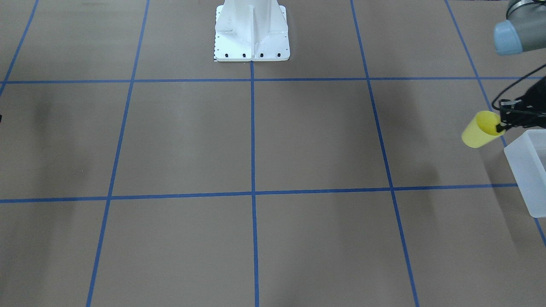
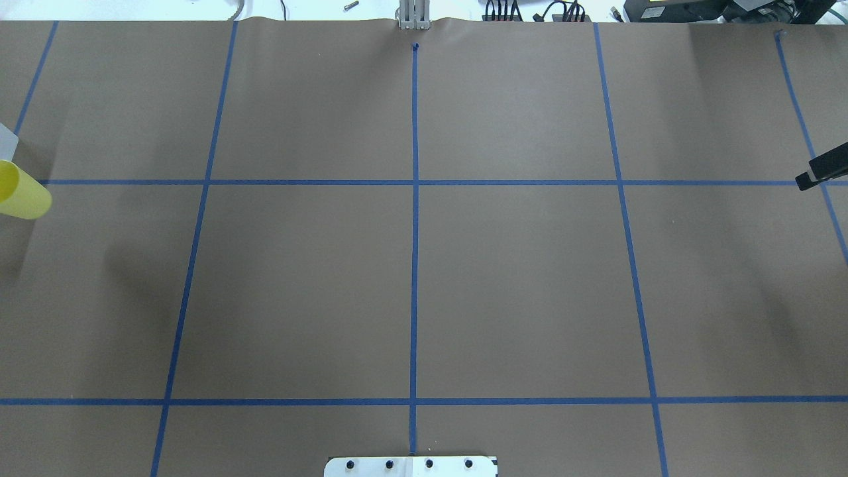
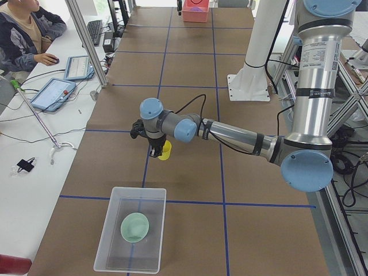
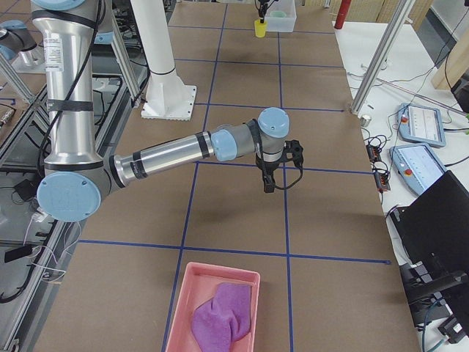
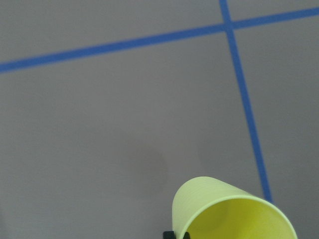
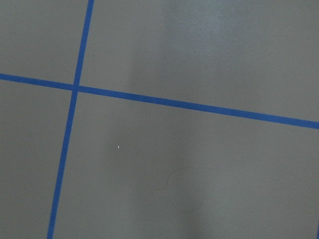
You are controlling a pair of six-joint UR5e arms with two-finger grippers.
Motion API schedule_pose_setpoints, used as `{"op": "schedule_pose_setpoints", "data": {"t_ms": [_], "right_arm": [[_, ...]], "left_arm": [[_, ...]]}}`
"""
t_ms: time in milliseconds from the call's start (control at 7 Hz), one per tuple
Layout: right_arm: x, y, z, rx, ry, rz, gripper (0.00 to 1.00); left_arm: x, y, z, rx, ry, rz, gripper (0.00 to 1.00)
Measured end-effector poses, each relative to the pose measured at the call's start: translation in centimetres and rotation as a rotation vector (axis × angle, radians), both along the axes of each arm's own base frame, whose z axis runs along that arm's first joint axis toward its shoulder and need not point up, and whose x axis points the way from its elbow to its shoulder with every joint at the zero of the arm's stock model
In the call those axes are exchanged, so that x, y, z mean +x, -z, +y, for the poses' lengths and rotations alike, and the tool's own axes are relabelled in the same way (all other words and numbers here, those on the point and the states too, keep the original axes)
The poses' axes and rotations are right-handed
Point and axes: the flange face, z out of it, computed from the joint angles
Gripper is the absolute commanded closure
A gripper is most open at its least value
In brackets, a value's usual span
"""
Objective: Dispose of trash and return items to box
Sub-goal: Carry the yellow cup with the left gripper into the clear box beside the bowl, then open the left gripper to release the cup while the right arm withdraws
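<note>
Next, I let go of the yellow cup with my left gripper inside the translucent box (image 1: 538,168), close to the box's side that faces the open table.
My left gripper (image 1: 500,126) is shut on the rim of the yellow cup (image 1: 478,131) and holds it tilted above the table, just beside the box (image 1: 528,179). The cup also shows in the overhead view (image 2: 22,193), the left side view (image 3: 165,151) and the left wrist view (image 5: 227,211). The translucent box (image 3: 112,230) holds the mint-green bowl (image 3: 135,226). My right gripper (image 2: 819,173) hangs over bare table at the far right edge of the overhead view. Only one dark finger shows, so I cannot tell whether it is open or shut.
A pink tray (image 4: 185,308) with a purple cloth (image 4: 223,314) sits at the table end on my right. The white pedestal (image 1: 251,40) stands at the table's robot side. An operator (image 3: 23,34) sits at a side desk beyond the table edge.
</note>
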Motion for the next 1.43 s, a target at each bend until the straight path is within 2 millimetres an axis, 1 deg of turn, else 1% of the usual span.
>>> {"op": "schedule_pose_setpoints", "data": {"t_ms": [143,286,429,571,857,1000,1143,1429], "right_arm": [[-1.7,0.6,0.1,-0.001,-0.004,0.001,0.0],[-3.0,1.5,0.1,-0.005,-0.008,-0.004,0.0],[-4.0,2.4,0.2,-0.01,-0.012,-0.01,0.0],[-4.7,2.9,0.4,-0.011,-0.012,-0.01,0.0],[-5.8,3.2,0.6,-0.01,-0.003,-0.003,0.0],[-6.2,3.4,0.6,-0.01,-0.001,-0.003,0.0],[-6.4,3.5,0.7,-0.01,0.001,-0.003,0.0],[-6.6,3.7,0.7,-0.009,0.002,-0.004,0.0]], "left_arm": [[-4.9,-3.0,-3.7,0.013,-0.007,-0.014,1.0],[-9.0,-5.5,-6.4,0.013,-0.012,-0.009,1.0],[-11.4,-7.7,-7.3,0.009,-0.018,0.002,1.0],[-12.6,-9.8,-6.9,0.001,-0.021,0.008,1.0],[-12.8,-14.3,-5.2,-0.01,-0.024,0.011,1.0],[-12.7,-15.9,-4.8,-0.02,-0.017,0.012,1.0],[-12.3,-16.5,-4.7,-0.031,-0.01,0.012,1.0],[-10.3,-18.0,-4.6,-0.039,-0.023,0.012,1.0]]}}
